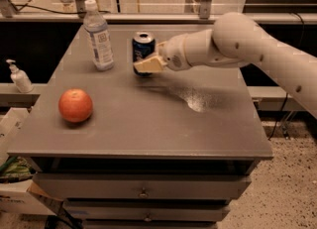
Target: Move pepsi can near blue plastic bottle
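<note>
My gripper needs to set the pepsi can down upright on the grey table (122, 68), against the blue plastic bottle, and let go.
The pepsi can (142, 48), dark blue with a silver top, stands upright near the back middle of the grey table (148, 119). My gripper (147, 63) comes in from the right on a white arm and is shut on the can, its tan fingers (148, 65) wrapped around the can's lower front. The plastic bottle (98, 36), clear with a white cap and white-and-blue label, stands upright at the back left. The can is a short gap to the right of the bottle.
An orange round fruit (76, 105) sits at the table's left front. A small white pump dispenser (19, 77) stands on a ledge left of the table. Drawers are below the tabletop and a railing runs behind it.
</note>
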Controlling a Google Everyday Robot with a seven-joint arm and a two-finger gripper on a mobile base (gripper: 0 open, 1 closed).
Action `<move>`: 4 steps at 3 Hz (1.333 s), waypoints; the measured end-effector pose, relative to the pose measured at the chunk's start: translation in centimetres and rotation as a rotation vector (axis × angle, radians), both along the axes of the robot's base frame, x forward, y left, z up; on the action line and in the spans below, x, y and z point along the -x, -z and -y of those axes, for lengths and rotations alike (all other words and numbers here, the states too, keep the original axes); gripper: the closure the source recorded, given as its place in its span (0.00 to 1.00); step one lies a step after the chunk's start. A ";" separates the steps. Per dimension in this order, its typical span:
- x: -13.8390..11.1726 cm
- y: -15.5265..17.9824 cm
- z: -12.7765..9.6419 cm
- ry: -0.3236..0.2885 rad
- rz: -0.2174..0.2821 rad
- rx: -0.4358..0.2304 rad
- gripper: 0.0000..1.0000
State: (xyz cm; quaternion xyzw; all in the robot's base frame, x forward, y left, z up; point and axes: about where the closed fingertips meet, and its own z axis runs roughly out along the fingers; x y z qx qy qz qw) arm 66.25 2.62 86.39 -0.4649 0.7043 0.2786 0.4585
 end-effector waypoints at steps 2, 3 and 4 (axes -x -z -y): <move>-3.0 0.7 -4.4 -0.060 0.024 0.028 1.00; -3.4 1.5 -5.8 -0.086 0.013 0.036 1.00; -3.4 2.0 -6.7 -0.096 -0.008 0.027 1.00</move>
